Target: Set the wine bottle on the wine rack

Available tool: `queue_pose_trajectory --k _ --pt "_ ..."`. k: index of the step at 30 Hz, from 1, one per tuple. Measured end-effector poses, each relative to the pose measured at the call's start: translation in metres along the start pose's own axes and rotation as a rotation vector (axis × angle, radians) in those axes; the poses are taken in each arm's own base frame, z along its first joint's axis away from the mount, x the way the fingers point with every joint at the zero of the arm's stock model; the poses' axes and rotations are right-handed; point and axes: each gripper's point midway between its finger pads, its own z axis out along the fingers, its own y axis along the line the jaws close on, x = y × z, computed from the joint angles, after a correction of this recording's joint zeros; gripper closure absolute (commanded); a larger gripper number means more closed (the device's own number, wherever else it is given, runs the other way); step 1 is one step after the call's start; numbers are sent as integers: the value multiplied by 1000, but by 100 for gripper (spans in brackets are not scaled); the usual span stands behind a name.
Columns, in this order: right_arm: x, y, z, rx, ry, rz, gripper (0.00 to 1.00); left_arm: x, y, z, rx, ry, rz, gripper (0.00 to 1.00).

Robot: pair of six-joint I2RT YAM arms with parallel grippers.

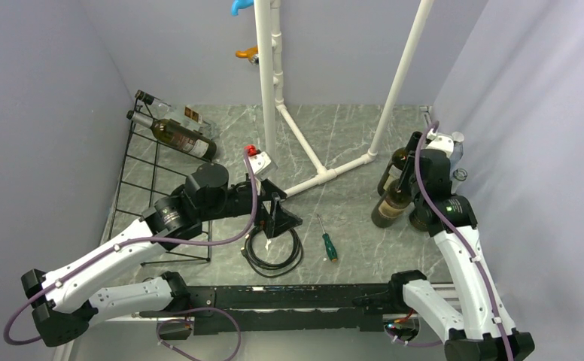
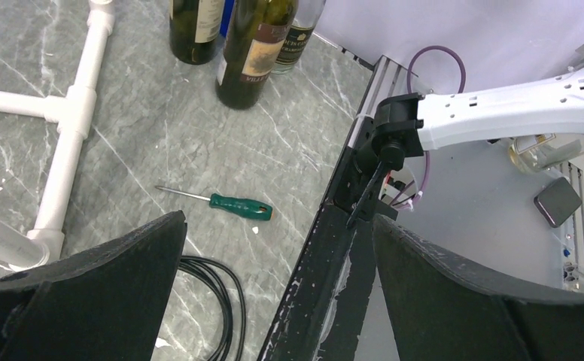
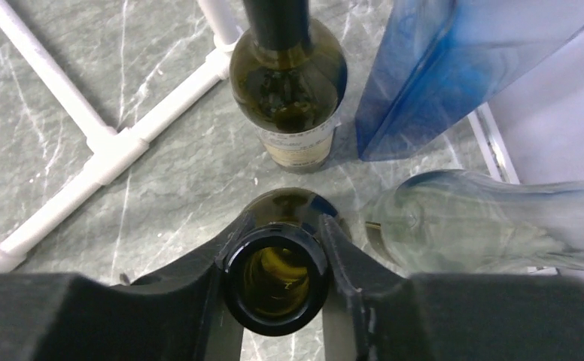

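Observation:
Next, my right gripper leaves the wine bottle with my left gripper, above the edge of the coiled black cable [image 1: 298,236].
The black wire wine rack [image 1: 147,197] stands at the left, with a dark bottle [image 1: 180,137] and a clear bottle [image 1: 170,111] lying on its top tier. An open dark green wine bottle [image 1: 390,207] stands upright at the right. In the right wrist view its mouth [image 3: 232,282] sits between my fingers. My right gripper [image 1: 417,192] [image 3: 274,248] is shut on this bottle's neck. My left gripper [image 1: 285,218] [image 2: 278,218] is open and empty, high over the table's middle by a coiled black cable [image 1: 274,254].
A second dark bottle [image 3: 289,83], a blue bottle [image 3: 424,83] and a clear bottle [image 3: 492,226] crowd the held one. A white pipe frame [image 1: 326,173] stands mid-table. A green screwdriver [image 1: 328,244] lies near the front. Grey walls close in on both sides.

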Motion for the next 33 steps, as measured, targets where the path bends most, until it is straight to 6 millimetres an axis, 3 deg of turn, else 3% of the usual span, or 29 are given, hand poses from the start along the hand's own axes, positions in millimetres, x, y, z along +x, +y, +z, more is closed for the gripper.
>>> queue_pose_trajectory --k 7,12,19,26,33 --pt "5 13 -12 -105 8 10 99 -4 3 2 -24 4 -5 0" --pt "14 33 -21 -228 59 14 100 -2 6 9 -32 22 -14 0" --pt "23 91 -45 -553 180 81 100 2 11 21 -45 58 -47 0" --pt "7 146 -82 -895 233 228 100 12 21 32 -89 133 -80 0" --pt "9 164 -102 -1053 300 271 100 12 32 53 -140 221 -107 1"
